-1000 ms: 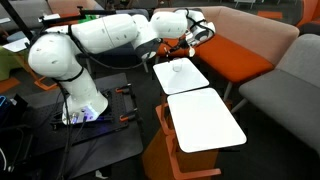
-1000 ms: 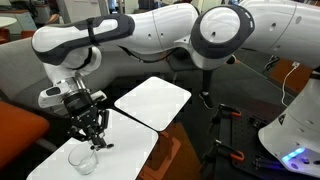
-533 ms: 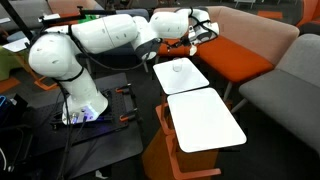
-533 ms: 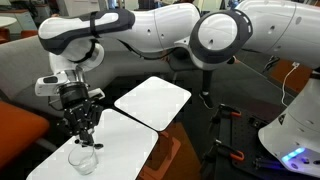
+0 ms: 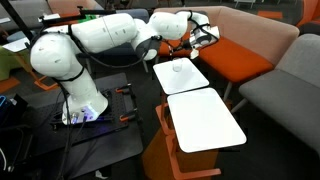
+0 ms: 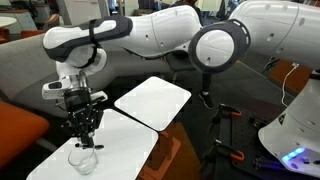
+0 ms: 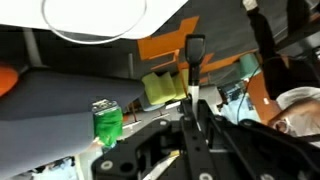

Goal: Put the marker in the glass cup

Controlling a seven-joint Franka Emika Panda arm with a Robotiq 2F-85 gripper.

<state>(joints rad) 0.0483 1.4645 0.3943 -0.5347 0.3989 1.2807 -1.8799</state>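
Observation:
Next, my gripper lets go of the marker inside the glass cup on the white tabletop (image 5: 177, 66) (image 7: 94, 17), so that it leans against the cup's rim.
My gripper (image 6: 85, 135) hangs fingers-down just above the glass cup (image 6: 82, 158), a faint clear outline on the near white tabletop (image 6: 120, 135). In the wrist view the jaws (image 7: 193, 100) are shut on the marker (image 7: 196, 55), a thin dark stick that points away from the camera. In an exterior view the gripper (image 5: 205, 33) is over the far edge of the white tabletop (image 5: 190, 80), and the cup (image 5: 178, 68) shows only as a faint ring. The marker itself shows in the second exterior view as a small dark stick held crosswise at the fingertips.
A second white tabletop (image 6: 155, 100) adjoins the one with the cup; it also shows in an exterior view (image 5: 205, 120). An orange sofa (image 5: 235, 60) and a grey sofa (image 5: 290, 90) stand beside the tables. The robot base (image 5: 85, 105) is on a black stand.
The wrist has turned and the gripper has shifted slightly sideways above the cup, still holding the marker. The cup and tables have not moved.

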